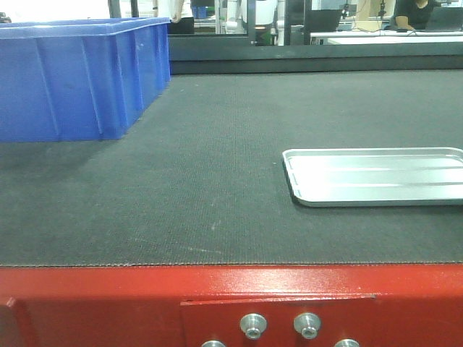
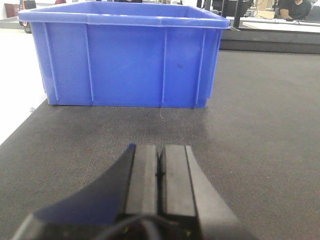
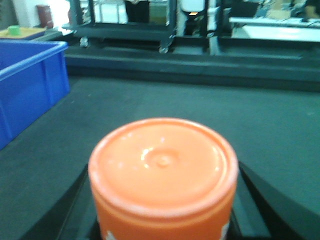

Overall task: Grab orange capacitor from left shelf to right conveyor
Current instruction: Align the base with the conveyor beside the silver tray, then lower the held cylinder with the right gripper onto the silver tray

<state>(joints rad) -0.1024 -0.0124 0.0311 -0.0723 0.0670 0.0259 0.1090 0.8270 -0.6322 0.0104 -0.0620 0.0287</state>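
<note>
The robot's right gripper should put the orange capacitor down inside the silver tray (image 1: 401,188), close to the tray's front rim.
The orange capacitor (image 3: 162,165) fills the lower middle of the right wrist view, its flat top facing the camera. My right gripper (image 3: 165,172) is shut on it, a dark finger (image 3: 260,192) showing on each side. It is held over the right conveyor, whose dark grey belt (image 1: 217,181) and red front frame (image 1: 108,303) show in the front view. My left gripper (image 2: 160,148) is shut with nothing in it, low over the belt (image 2: 260,150). The left shelf is out of view. Neither gripper shows in the front view.
A blue plastic bin (image 1: 79,72) stands on the belt at the back left, directly ahead of the left gripper (image 2: 125,55). A shallow silver tray (image 1: 376,176) lies on the belt at the right. Dark machine frames (image 3: 125,27) stand beyond the belt.
</note>
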